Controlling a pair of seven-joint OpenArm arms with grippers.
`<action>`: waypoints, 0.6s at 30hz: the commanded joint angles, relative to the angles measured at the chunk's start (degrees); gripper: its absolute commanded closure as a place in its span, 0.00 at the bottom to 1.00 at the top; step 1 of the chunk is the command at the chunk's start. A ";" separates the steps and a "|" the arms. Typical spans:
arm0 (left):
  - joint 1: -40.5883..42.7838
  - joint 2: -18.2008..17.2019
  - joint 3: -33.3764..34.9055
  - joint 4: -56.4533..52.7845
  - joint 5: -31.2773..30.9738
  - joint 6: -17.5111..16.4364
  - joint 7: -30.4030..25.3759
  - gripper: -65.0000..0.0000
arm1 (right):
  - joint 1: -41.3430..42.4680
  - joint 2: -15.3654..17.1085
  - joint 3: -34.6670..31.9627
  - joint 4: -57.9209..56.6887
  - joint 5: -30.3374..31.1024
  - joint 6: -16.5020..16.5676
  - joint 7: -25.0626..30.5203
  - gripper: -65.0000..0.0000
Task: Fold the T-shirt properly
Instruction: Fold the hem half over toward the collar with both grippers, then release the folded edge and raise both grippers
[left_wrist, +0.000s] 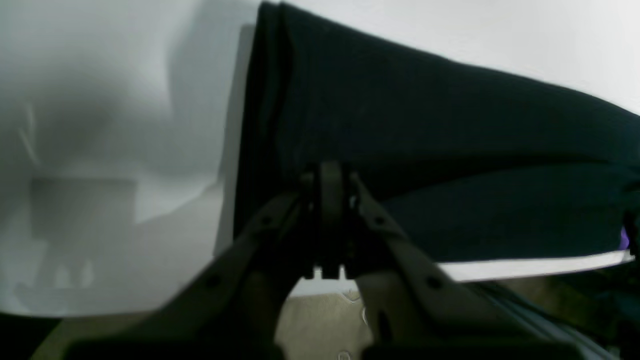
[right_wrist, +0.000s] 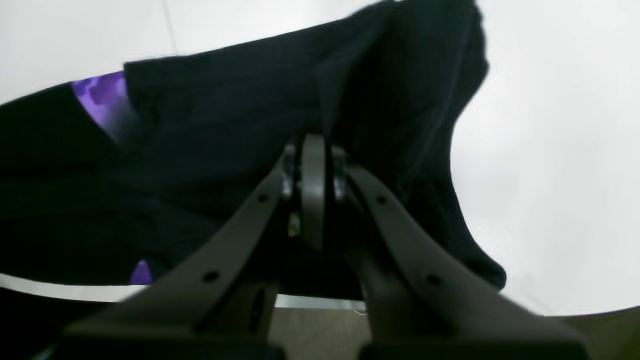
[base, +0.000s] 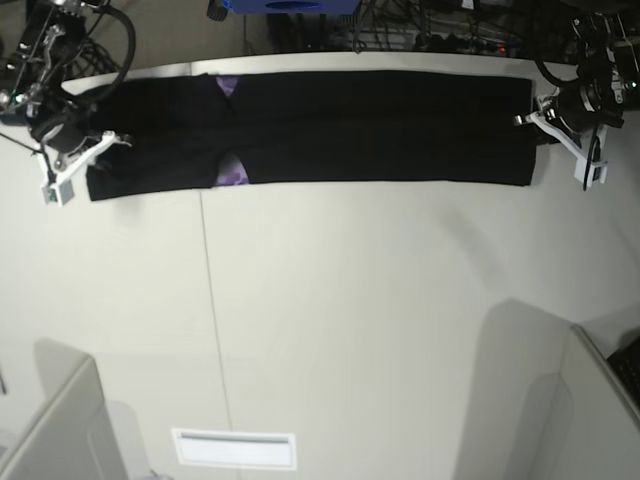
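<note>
The T-shirt lies near the table's edge closest to the robot, so the robot's right gripper should open, grab the T-shirt's end (base: 108, 182) and, together with the left gripper, slide it outward, away from the robot's base.
The T-shirt (base: 380, 125) lies as a long black band along the table's edge closest to the robot, with purple print (base: 232, 175) showing at a fold near its left part. My left gripper (base: 528, 120) is at the band's right end, and in the left wrist view it (left_wrist: 330, 175) is shut on the black cloth (left_wrist: 425, 125) at that edge. My right gripper (base: 112, 140) is at the band's left end. In the right wrist view it (right_wrist: 312, 145) is shut on the cloth (right_wrist: 225, 125), which rises in a fold from the tips; purple print (right_wrist: 102, 92) shows to the left.
The white table (base: 350, 320) has a thin seam (base: 205, 300) running front to back and a white label (base: 235, 448) near the far edge. Grey panels stand at the far left (base: 60, 430) and far right (base: 590, 400). Cables and a blue object (base: 290, 5) sit beyond the table's edge closest to the robot.
</note>
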 joint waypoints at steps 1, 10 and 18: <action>0.52 -0.90 -0.44 0.91 -0.13 -0.36 -0.54 1.00 | 0.28 0.96 0.34 0.72 0.44 0.13 0.97 1.00; 0.61 -0.90 -0.44 0.82 3.92 -0.27 -0.63 1.00 | 0.11 -0.62 0.69 0.72 0.35 -0.05 -1.23 1.00; 0.70 -0.99 -0.53 0.91 5.50 -0.27 -0.63 1.00 | 0.11 -1.32 0.78 -1.39 0.26 -0.23 -2.02 1.00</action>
